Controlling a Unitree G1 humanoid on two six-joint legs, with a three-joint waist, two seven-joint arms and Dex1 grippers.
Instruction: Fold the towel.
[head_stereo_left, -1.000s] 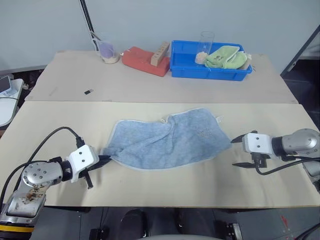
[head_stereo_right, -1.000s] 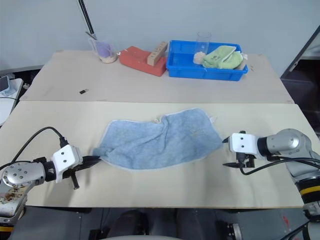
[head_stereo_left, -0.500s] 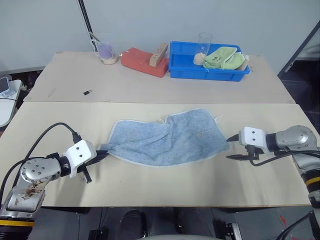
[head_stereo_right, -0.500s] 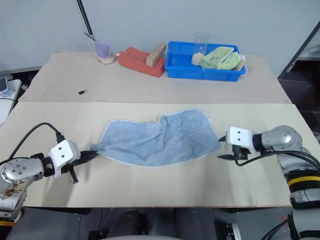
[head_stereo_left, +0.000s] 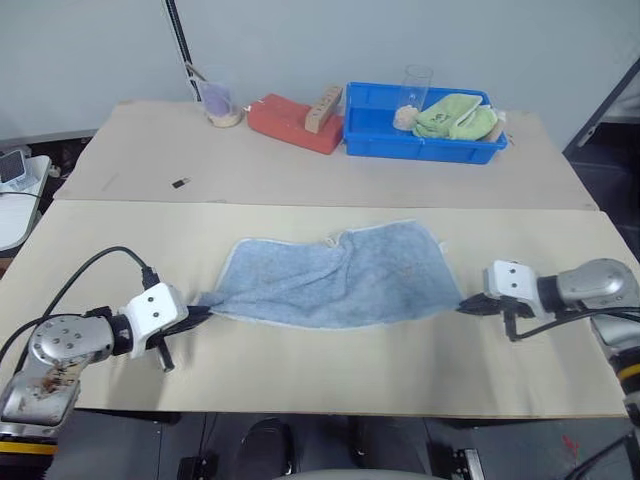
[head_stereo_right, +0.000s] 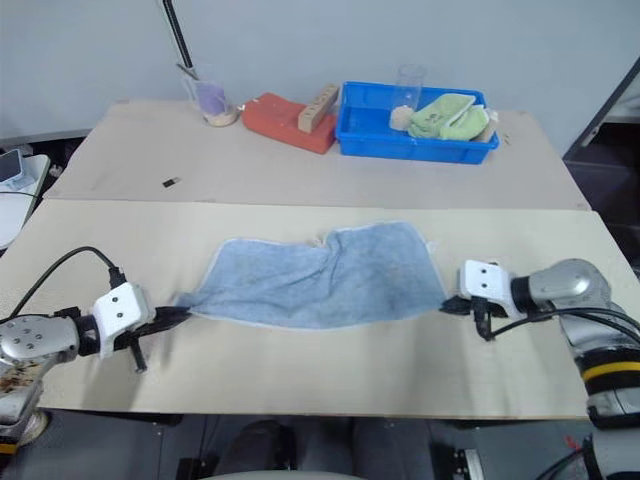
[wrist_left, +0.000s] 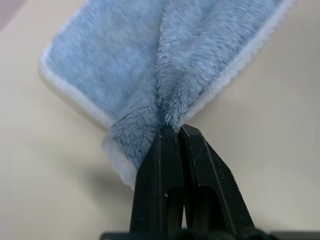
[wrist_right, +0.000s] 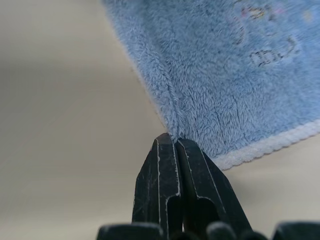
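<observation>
Next, I release the towel's near corner with my left gripper on top of the towel, just short of the towel's far corner.
The light blue towel (head_stereo_left: 335, 283) with white edging lies stretched across the near table, rumpled along its middle. At its near left corner my left gripper (head_stereo_left: 200, 309) is shut, pinching the bunched cloth; the left wrist view shows the towel (wrist_left: 165, 65) fanning out from the closed fingertips (wrist_left: 176, 131). On the other side my right gripper (head_stereo_left: 465, 305) is shut on the near right corner. In the right wrist view the towel (wrist_right: 225, 75) with its small dark printed mark runs into the pinched black tips.
A blue bin (head_stereo_left: 420, 140) at the back holds a lime-green cloth (head_stereo_left: 455, 115) and a clear cup. Left of it are a red block (head_stereo_left: 293, 122) with a wooden piece and a cup with something purple inside (head_stereo_left: 219, 98). A small dark item (head_stereo_left: 180, 183) lies on the far table.
My right gripper was open beside the towel's right corner; it has moved in and shut on it. The left grip is unchanged, and the towel now lies more stretched between the two.
</observation>
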